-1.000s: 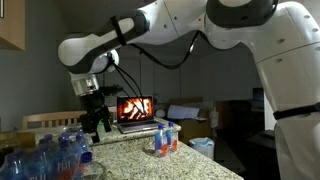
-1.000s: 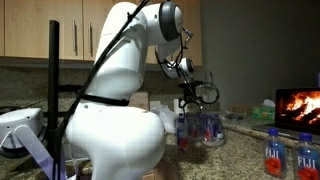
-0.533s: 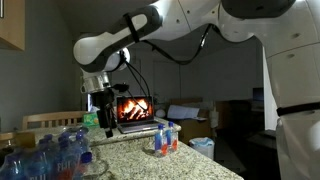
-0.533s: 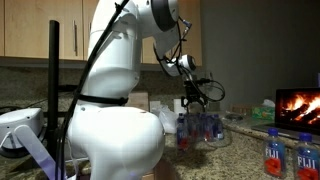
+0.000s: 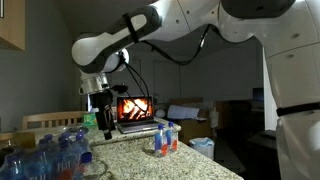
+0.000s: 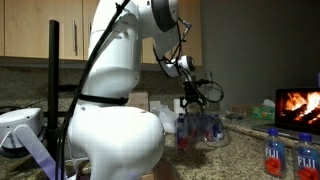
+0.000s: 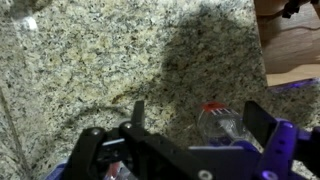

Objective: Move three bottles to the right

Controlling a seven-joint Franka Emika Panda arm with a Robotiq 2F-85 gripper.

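The blue cap of the bottle (image 5: 86,157) (image 7: 242,147) is at the edge of the cluster, beside the bare granite counter. My gripper closes on it next.
Many clear bluish bottles stand in a cluster in both exterior views (image 5: 55,155) (image 6: 202,128). Two bottles (image 5: 165,138) stand apart on the granite counter; an exterior view shows them as two labelled bottles (image 6: 276,152) (image 6: 306,155). My gripper (image 5: 104,124) (image 6: 192,104) hangs just above the cluster's edge. In the wrist view the gripper (image 7: 200,118) has its fingers wide apart, and one bottle (image 7: 222,126) shows between them, nearer the right finger and touching neither. More of the cluster (image 7: 95,168) shows at the lower left.
An open laptop (image 5: 135,110) (image 6: 300,105) showing a fire picture stands on the counter. The granite counter (image 7: 120,60) stretches bare ahead of the gripper. Boxes and clutter (image 5: 190,118) lie past the counter's far edge.
Between one second and half a second ago the arm swung and the gripper moved a little sideways above the cluster. Since then the gripper has moved down a little.
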